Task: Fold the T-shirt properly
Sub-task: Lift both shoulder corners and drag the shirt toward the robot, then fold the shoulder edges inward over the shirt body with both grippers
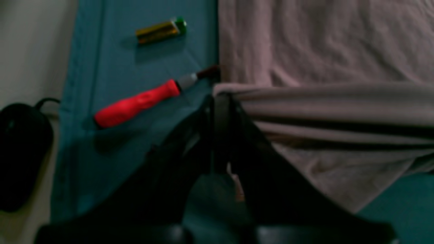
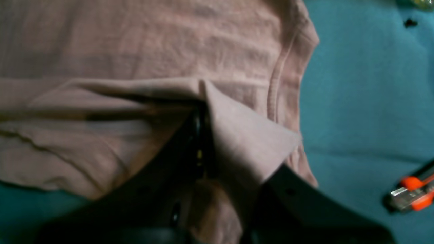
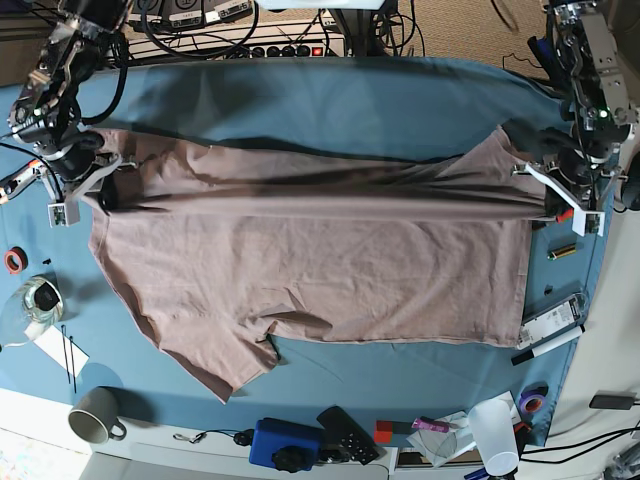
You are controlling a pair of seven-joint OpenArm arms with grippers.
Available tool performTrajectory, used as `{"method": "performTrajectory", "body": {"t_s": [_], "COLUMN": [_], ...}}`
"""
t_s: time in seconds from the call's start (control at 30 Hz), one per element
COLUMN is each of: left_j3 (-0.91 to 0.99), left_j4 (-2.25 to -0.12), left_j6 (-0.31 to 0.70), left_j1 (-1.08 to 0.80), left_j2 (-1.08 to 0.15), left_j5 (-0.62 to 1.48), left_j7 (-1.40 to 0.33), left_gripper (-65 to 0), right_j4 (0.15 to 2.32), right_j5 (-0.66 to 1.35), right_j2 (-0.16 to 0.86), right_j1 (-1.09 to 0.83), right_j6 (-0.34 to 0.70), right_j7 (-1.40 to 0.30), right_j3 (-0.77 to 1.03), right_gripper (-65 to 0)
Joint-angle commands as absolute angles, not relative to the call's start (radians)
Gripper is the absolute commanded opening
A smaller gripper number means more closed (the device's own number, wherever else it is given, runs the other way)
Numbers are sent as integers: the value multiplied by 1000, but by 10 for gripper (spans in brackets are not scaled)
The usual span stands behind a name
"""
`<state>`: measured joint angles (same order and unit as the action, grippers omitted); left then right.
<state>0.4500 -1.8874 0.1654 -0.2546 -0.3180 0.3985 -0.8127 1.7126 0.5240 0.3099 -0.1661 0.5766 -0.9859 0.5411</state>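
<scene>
My left gripper will come free of the T-shirt's pinched corner over the blue mat, outside the shirt's edge beside the battery.
The mauve T-shirt (image 3: 310, 265) lies spread across the teal tablecloth (image 3: 330, 105), with its far part raised into a taut fold stretched between both arms. My left gripper (image 1: 220, 98) is shut on the T-shirt (image 1: 322, 44) at a pinched edge corner; in the base view this gripper (image 3: 548, 190) is at the right. My right gripper (image 2: 201, 108) is shut on a folded flap of the T-shirt (image 2: 135, 44) next to a ribbed seam; in the base view it (image 3: 100, 185) is at the left. One sleeve (image 3: 225, 365) spreads toward the near edge.
A red-handled screwdriver (image 1: 135, 103) and a battery (image 1: 161, 30) lie beside the left gripper. An orange utility knife (image 2: 412, 189) lies near the right gripper. A mug (image 3: 95, 415), glass (image 3: 40, 298), white cup (image 3: 493, 430), blue box (image 3: 283, 443) and marker (image 3: 548, 343) line the near side.
</scene>
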Motion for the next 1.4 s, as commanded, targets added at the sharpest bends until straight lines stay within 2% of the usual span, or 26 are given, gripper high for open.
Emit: {"method": "performTrajectory", "body": {"t_s": [0.0,0.23,0.3,0.37,0.5,0.67,0.8,0.9,0.93,1.0,1.1,1.23,1.37], "left_j3": [453,447,447,447,447,447,447,447,447,447,447,415,300], "left_j4": [-1881,-1732,-1680,-1634,-1564,-1553,-1554,-1555,-1555,-1555,-1555,-1555,-1555], "left_j6": [154,164,207,238,238,237,238,327,366,412,421,421,420], "left_j1": [-242,-129,-89,-55,-13,-2,-2,-2,-2,1,15,51,88], "left_j2": [-349,-453,-473,-480,-480,-480,-480,-479,-479,-479,-471,-446,-446], "left_j5": [396,491,532,575,629,637,713,772,774,792,816,816,776], "left_j7": [-786,-785,-791,-813,-830,-832,-912,-947,-945,-945,-951,-971,-992], "left_gripper": [-650,-650,-650,-650,-650,-650,-650,-650,-631,-525,-401,-387,-387], "right_j4": [1703,1542,1505,1477,1462,1462,1462,1462,1462,1462,1462,1462,1462], "right_j5": [519,519,514,494,439,410,410,410,410,410,410,410,409], "right_j2": [330,330,330,330,330,329,330,330,329,330,329,329,330], "right_j1": [-140,-14,16,38,59,64,64,64,64,64,64,64,64], "right_j6": [564,582,588,588,588,563,563,563,563,563,563,563,563], "right_j7": [-949,-933,-935,-934,-910,-896,-897,-902,-906,-912,-917,-922,-934], "right_j3": [549,548,538,515,443,393,393,393,393,393,393,393,393], "right_gripper": [-650,-650,-650,-650,-650,-650,-650,-650,-650,-650,-650,-650,-650]}}
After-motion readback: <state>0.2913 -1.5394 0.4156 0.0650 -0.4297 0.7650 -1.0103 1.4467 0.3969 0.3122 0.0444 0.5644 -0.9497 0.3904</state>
